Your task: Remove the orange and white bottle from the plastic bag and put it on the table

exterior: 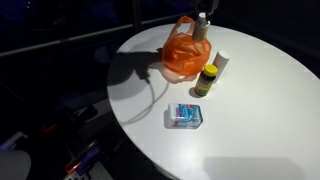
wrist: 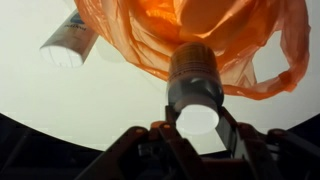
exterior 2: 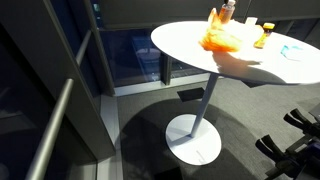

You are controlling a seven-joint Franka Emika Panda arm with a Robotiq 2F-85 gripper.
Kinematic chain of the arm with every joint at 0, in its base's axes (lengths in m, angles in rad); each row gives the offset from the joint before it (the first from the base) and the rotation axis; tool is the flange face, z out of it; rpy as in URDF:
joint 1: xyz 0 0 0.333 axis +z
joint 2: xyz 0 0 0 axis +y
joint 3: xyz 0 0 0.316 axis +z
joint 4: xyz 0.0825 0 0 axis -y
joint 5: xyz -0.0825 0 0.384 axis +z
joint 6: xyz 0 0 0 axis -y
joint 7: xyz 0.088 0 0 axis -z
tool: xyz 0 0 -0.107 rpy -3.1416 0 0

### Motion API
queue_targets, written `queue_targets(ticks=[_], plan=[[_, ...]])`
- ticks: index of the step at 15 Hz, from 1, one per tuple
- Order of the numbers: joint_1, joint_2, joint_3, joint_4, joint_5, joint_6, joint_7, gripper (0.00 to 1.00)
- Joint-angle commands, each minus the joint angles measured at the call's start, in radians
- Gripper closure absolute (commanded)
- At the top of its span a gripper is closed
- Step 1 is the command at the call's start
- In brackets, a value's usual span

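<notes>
Next, my gripper puts the bottle down on the bare table (exterior: 145, 56), next to the orange plastic bag and opposite the white tube.
An orange plastic bag (exterior: 184, 55) lies crumpled at the far side of the round white table (exterior: 250, 120); it also shows in an exterior view (exterior 2: 222, 38) and in the wrist view (wrist: 180, 35). My gripper (wrist: 197, 118) is shut on a bottle (wrist: 195, 80) with a white cap. The bottle hangs just above the bag, and its lower end is at the bag's opening. In both exterior views the bottle (exterior: 203, 28) (exterior 2: 229, 10) stands upright over the bag's top. The gripper itself is mostly cut off by the frame edge.
A small jar with a yellow label (exterior: 206, 80) (exterior 2: 266, 35) stands next to the bag. A white tube (exterior: 221, 62) (wrist: 68, 42) stands beside it. A blue and white box (exterior: 185, 116) (exterior 2: 293, 50) lies nearer the table edge.
</notes>
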Motion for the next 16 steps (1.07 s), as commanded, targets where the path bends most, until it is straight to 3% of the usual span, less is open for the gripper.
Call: queue_targets(ticks=[1, 9, 16], plan=[[-0.026, -0.112, 0.016, -0.035, -0.017, -0.059, -0.027, 0.81], [-0.058, -0.310, 0.078, -0.123, 0.003, -0.131, -0.139, 0.81], [-0.046, -0.431, 0.151, -0.246, 0.096, -0.143, -0.286, 0.81]])
